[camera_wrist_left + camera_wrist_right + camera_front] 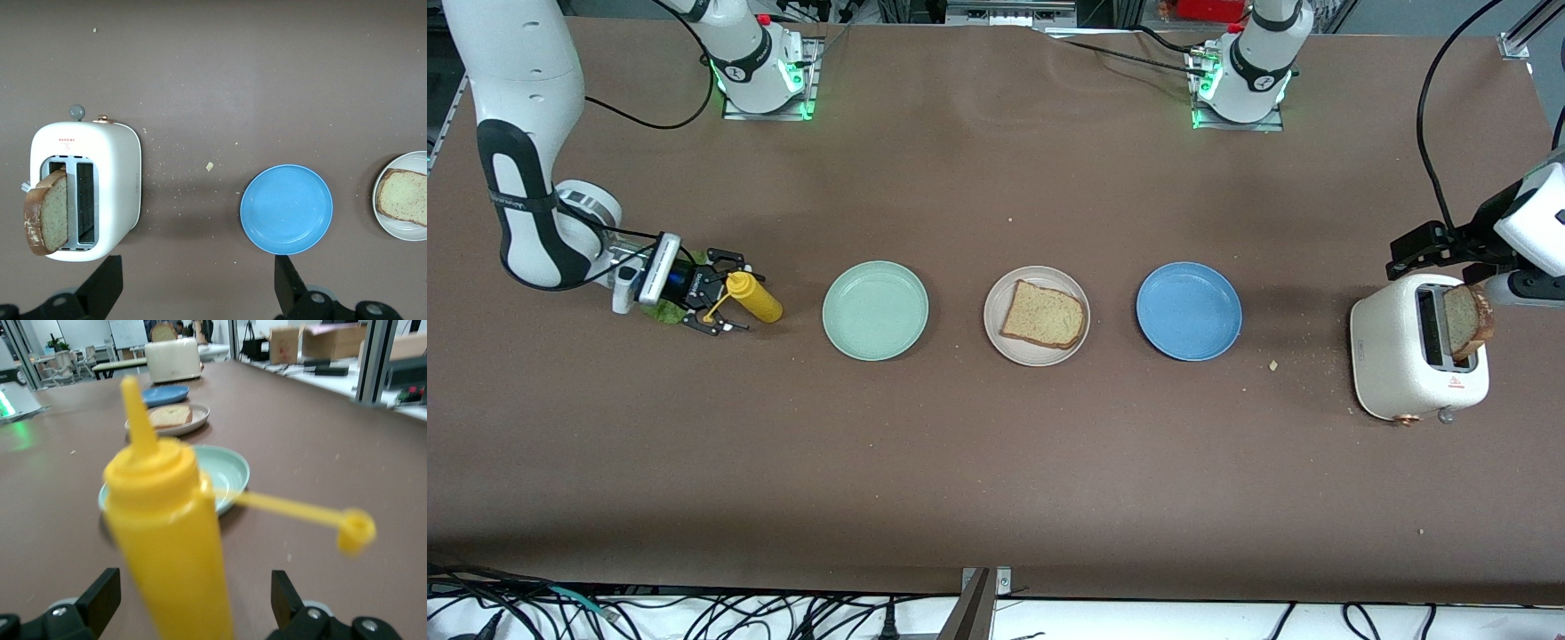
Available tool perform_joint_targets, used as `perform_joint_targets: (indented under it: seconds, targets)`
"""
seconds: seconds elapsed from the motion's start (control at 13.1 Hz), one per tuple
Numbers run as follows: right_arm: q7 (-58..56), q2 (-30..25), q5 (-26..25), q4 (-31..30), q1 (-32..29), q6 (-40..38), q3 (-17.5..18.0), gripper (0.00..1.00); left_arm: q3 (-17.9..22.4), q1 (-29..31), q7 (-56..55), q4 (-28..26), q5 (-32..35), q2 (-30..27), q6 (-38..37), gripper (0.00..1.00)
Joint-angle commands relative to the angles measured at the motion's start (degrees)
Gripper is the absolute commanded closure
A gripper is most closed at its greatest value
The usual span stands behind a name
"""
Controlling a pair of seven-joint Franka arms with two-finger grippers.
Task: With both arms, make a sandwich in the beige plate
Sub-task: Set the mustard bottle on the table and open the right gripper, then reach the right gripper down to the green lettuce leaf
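My right gripper has already let go of the yellow bottle and is to close next on the green lettuce leaf's edge [657, 309] that is nearer to the yellow bottle.
One bread slice [1044, 314] lies on the beige plate [996, 333] at the table's middle; it also shows in the left wrist view [403, 195]. A second slice [1465, 322] sticks up out of the white toaster's slot, seen too in the left wrist view [47, 213]. My left gripper [1418, 249] hangs open and empty above the toaster, fingers spread in the left wrist view [198, 287]. My right gripper [725, 302] is low at the right arm's end, open, one finger on each side of the upright yellow bottle [167, 533] without touching it. A green lettuce leaf [660, 312] shows under that wrist.
A mint-green plate [875, 310] sits between the bottle and the beige plate. A blue plate [1189, 311] sits between the beige plate and the toaster [1396, 356]. The bottle's cap [355, 530] hangs open on its strap. Crumbs [1273, 364] lie near the toaster.
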Motion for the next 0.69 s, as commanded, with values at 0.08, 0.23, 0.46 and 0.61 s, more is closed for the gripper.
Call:
perform_joint_targets:
  seconds: [0.08, 0.23, 0.46, 0.61]
  targets:
    - [6.74, -3.71, -8.46, -0.88, -0.65, 2.76, -3.07, 0.00, 0.17, -0.26, -0.26, 0.22, -1.31, 0.10, 0.01, 0.00]
    - [14.10, -7.48, -15.31, -0.79, -0.65, 6.27, -4.13, 0.00, 0.26, -0.18, 0.00, 0.22, -1.31, 0.10, 0.01, 0.00]
    - [31.38, -14.77, -27.69, -0.35, -0.65, 13.91, -4.14, 0.00, 0.17, -0.26, -0.26, 0.14, -1.31, 0.10, 0.01, 0.00]
    - [45.26, -18.91, -35.70, 0.00, -0.65, 17.35, -3.61, 0.00, 0.17, -0.26, -0.43, 0.13, -1.40, 0.10, 0.01, 0.00]
